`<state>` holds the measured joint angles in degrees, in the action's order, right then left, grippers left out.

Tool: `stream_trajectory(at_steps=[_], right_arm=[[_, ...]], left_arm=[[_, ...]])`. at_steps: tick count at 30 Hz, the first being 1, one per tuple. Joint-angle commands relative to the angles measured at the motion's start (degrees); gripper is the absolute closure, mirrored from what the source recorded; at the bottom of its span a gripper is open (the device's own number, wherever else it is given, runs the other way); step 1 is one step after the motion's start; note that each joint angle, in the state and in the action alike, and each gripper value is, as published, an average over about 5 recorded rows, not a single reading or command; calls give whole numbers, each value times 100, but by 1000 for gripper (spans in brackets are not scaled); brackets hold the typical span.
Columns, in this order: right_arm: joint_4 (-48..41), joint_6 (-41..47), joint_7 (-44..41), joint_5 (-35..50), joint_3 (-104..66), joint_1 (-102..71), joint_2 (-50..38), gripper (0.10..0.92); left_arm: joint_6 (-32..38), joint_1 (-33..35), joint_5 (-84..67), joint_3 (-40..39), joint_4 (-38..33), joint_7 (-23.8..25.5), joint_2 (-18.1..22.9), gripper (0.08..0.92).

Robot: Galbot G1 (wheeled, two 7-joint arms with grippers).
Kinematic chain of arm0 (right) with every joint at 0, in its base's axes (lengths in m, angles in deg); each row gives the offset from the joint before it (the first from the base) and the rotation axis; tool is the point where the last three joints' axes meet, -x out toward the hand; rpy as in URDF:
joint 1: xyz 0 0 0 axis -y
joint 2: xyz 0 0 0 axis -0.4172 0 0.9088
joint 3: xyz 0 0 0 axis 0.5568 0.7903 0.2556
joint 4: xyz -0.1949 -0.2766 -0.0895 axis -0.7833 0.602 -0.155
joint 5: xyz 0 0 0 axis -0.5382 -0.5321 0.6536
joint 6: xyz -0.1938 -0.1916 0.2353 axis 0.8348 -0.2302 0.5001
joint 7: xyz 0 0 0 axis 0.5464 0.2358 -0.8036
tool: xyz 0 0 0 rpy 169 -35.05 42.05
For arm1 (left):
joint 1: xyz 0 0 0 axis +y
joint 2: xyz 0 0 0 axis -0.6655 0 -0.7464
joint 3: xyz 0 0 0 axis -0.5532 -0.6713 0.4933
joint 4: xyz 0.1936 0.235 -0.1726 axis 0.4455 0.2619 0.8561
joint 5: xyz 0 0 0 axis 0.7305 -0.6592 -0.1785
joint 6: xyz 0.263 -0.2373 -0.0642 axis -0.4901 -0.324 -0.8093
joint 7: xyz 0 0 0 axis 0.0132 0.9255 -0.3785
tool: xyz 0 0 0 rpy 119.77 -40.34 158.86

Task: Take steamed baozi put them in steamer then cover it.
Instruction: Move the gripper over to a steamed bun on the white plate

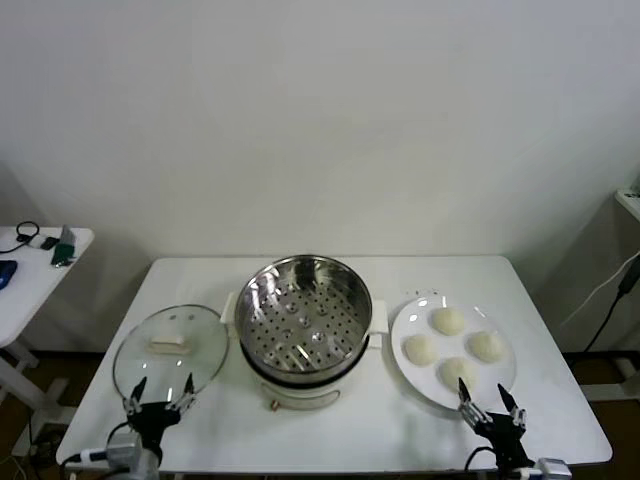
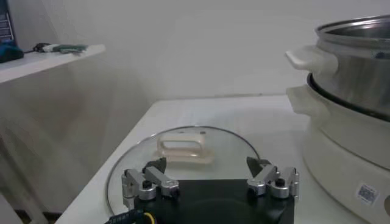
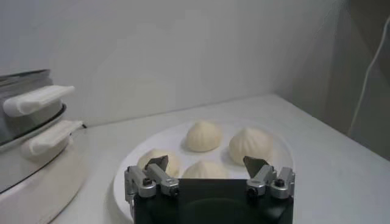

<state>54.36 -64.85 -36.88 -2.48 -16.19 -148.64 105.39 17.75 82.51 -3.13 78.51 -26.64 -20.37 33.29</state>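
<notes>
My right gripper's next target is the farthest baozi point(image 1: 448, 321) point(image 3: 203, 136) on the white plate, the one closest to the wall. It should go there and close around the baozi's sides.
Several cream-white baozi lie on a flat white plate point(image 1: 412, 375) at the right; the nearest baozi point(image 1: 456, 373) is just beyond my right gripper point(image 1: 491, 401), which is open and empty at the table's front edge. In the right wrist view the gripper point(image 3: 206, 163) faces the baozi point(image 3: 204, 135) on the plate point(image 3: 125, 176). The steel steamer point(image 1: 303, 312) stands empty at the centre in its white base. The glass cover point(image 1: 170, 349) lies flat at the left; my left gripper point(image 1: 160, 391) is open at its near rim. In the left wrist view the gripper point(image 2: 208, 164) faces the cover's handle point(image 2: 184, 148).
A small side table point(image 1: 35, 262) with dark items stands at the far left, also in the left wrist view point(image 2: 52, 56). The steamer's side handles point(image 2: 309, 58) jut toward the cover and toward the plate. The table's front edge point(image 1: 330, 462) is close to both grippers. A cable point(image 1: 610, 300) hangs at the right.
</notes>
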Motion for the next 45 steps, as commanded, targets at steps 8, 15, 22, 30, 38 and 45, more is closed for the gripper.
stream_trajectory(at_steps=[8, 15, 22, 30, 38, 45], right_arm=[[-927, 1548, -526, -370, 476, 2737, -1937, 203], [-2046, 1975, -2377, -943, 2237, 4606, -3763, 203], [-2843, 737, -4825, -2113, 3974, 5804, -4965, 203], [-3295, -6, -6421, -2261, 6346, 8130, -4860, 203], [-4146, -27, -6849, -1692, 9505, 10747, -3920, 203], [-4905, -29, -6958, -1361, 10760, 11585, -2954, 203]], left_arm=[[-9, -88, -23, -85, 72, 7, -51, 177], [-9, -137, -26, -122, 84, 33, -109, 177], [49, -160, 12, -128, 141, 97, -77, 177], [104, -200, 39, -132, 237, 126, -30, 177], [155, -232, 218, -71, 234, 162, -40, 177], [188, -246, 323, -32, 225, 224, -31, 177]])
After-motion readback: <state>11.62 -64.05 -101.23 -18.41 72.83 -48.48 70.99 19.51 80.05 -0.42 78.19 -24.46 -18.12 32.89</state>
